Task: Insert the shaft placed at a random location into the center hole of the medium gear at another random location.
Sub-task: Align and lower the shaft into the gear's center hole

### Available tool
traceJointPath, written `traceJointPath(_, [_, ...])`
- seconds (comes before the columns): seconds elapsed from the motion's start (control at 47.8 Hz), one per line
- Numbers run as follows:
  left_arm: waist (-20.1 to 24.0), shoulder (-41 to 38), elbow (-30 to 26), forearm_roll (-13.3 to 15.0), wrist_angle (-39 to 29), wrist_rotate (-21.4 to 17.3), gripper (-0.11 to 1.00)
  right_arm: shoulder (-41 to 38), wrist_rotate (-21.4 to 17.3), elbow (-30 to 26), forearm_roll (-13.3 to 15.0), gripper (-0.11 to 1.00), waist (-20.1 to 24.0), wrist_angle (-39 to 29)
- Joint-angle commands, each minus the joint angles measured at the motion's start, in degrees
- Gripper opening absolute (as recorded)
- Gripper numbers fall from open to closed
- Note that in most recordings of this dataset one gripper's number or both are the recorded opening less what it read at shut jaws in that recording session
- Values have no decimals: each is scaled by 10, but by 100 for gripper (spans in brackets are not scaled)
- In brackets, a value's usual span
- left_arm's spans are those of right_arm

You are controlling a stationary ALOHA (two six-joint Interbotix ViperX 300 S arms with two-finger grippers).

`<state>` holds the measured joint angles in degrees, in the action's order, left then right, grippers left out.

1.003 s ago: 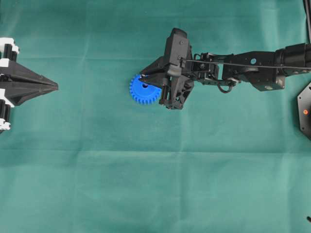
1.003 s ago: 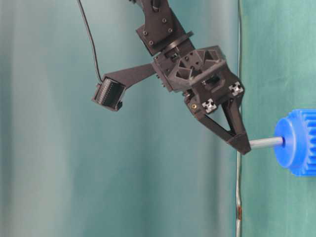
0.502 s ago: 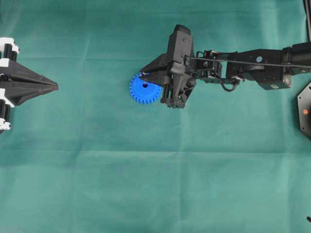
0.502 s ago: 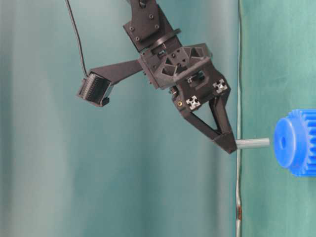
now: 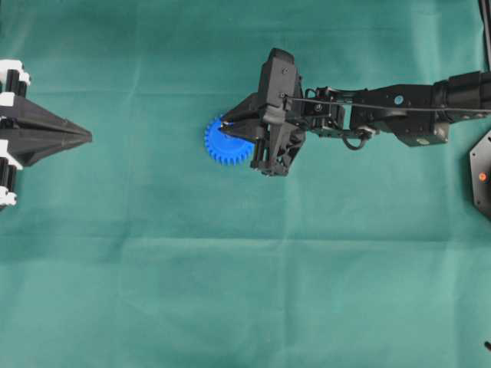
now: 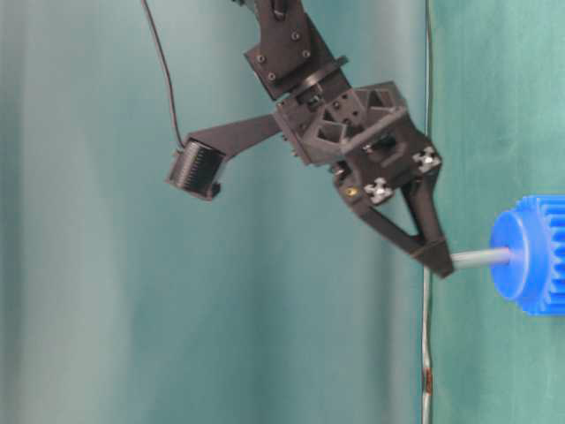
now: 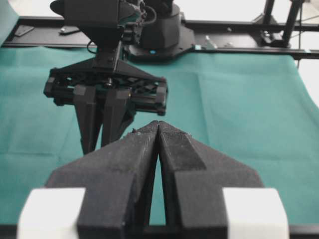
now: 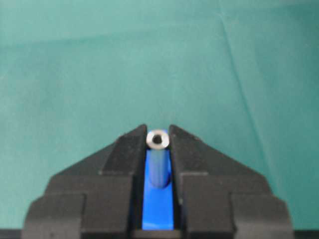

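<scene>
Next, my right gripper releases the silver shaft so it is upright in the blue medium gear's center hole (image 5: 227, 136) (image 8: 159, 182), sunk into the middle of that gear. The shaft's tip now meets that gear's hub.
The blue medium gear (image 5: 224, 144) lies flat on the green cloth, partly under my right gripper (image 5: 222, 123). That gripper is shut on the silver shaft (image 6: 479, 257) and holds it by its upper end. In the table-level view the shaft's tip meets the raised hub of the gear (image 6: 540, 256) at its middle; the center hole is hidden behind the tip. In the right wrist view the shaft's shiny ring end (image 8: 158, 139) sits between the fingertips, with blue gear (image 8: 158, 211) behind it. My left gripper (image 5: 86, 138) is shut and empty at the far left, also seen in its wrist view (image 7: 158, 124).
A green cloth (image 5: 230, 291) covers the table. A black mount with an orange dot (image 5: 482, 176) sits at the right edge. The right arm (image 5: 399, 111) stretches in from the right. The left wrist view shows the right gripper's fingers (image 7: 94, 124) ahead.
Half a second ago the shaft was drawn back off the gear with a gap before the hub. Now the right gripper has moved in again and the shaft's tip meets the hub.
</scene>
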<state>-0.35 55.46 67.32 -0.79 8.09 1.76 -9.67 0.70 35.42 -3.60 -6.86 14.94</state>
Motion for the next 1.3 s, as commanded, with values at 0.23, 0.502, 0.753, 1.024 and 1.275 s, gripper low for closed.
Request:
traceJointPath(0.23, [-1,-4,-11,-1,3,0,0,6,-9,-9,-4,13,3,9])
traceJointPath(0.502, [-1,-4,-11,-1,2,0,0,1,-9,-9,-4,13,6,9])
traceJointPath(0.753, [-1,-4,-11,-1,2,0,0,-19,-9,-12,-4,13,11,11])
traceJointPath(1.024, [-1,-4,-11,-1,2,0,0,-23,-8,-12,-4,13,11,11])
traceJointPath(1.275, [-1,-4,-10,-1,2,0,0,-32,-9,-12,-4,13,11,13])
